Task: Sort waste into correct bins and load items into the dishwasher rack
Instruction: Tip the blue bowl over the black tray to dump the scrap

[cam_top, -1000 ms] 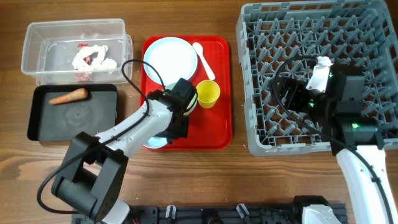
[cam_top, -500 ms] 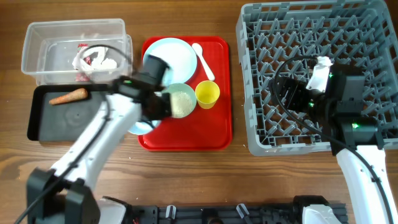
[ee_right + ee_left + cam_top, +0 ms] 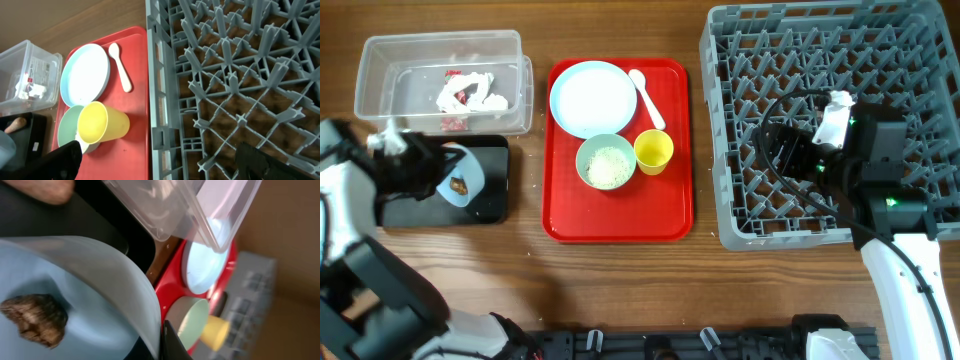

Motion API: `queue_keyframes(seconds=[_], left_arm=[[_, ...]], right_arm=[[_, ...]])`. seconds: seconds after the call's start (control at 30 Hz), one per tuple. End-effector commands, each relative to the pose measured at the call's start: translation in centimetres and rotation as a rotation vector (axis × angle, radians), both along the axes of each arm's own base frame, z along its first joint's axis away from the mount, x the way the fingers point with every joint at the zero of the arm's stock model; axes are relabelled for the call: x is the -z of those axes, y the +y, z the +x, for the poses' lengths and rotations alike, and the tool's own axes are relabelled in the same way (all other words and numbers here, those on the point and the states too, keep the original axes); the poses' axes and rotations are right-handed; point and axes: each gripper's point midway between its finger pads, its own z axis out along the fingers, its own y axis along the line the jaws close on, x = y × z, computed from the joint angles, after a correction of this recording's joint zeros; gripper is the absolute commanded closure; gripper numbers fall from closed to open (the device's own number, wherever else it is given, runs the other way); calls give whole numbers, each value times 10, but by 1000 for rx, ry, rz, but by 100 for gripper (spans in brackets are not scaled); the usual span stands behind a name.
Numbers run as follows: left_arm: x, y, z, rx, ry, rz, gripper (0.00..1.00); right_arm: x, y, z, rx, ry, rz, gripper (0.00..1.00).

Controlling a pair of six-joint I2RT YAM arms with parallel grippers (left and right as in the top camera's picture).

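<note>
The red serving tray point(image 3: 581, 221) has a spot in front of the green bowl. Next, I put the pale blue bowl, now tilted over the black tray, down there with my left gripper.
My left gripper point(image 3: 440, 170) is shut on the rim of the pale blue bowl point(image 3: 462, 180), holding it tilted over the black tray point(image 3: 490, 205). A small brown food lump point(image 3: 35, 320) lies inside the bowl point(image 3: 85, 295). In the left wrist view my left gripper point(image 3: 162, 332) pinches the bowl wall, and an orange-brown stick point(image 3: 45, 187) lies on the black tray behind it. My right gripper point(image 3: 165, 162) hovers open over the front left of the dishwasher rack point(image 3: 880, 60) with nothing between its fingers. The clear tub point(image 3: 380, 60) holds crumpled white paper point(image 3: 470, 93).
A red serving tray point(image 3: 665, 210) carries the pale blue plate point(image 3: 592, 97), white spoon point(image 3: 647, 96), green bowl point(image 3: 607, 162) with rice and yellow cup point(image 3: 654, 151). The rack point(image 3: 225, 75) edge runs beside the red tray.
My left arm has swung the pale blue bowl off the red tray, leftward to above the black tray, and tilted it. The right arm has not moved.
</note>
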Motion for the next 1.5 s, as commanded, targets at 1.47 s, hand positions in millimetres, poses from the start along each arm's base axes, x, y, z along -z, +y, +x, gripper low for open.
queue_keyframes(seconds=[1.47], left_arm=[[-87,39,19,-126,-359,-385,96]], right_arm=[[-10,6,6,-18,-32,23,0]])
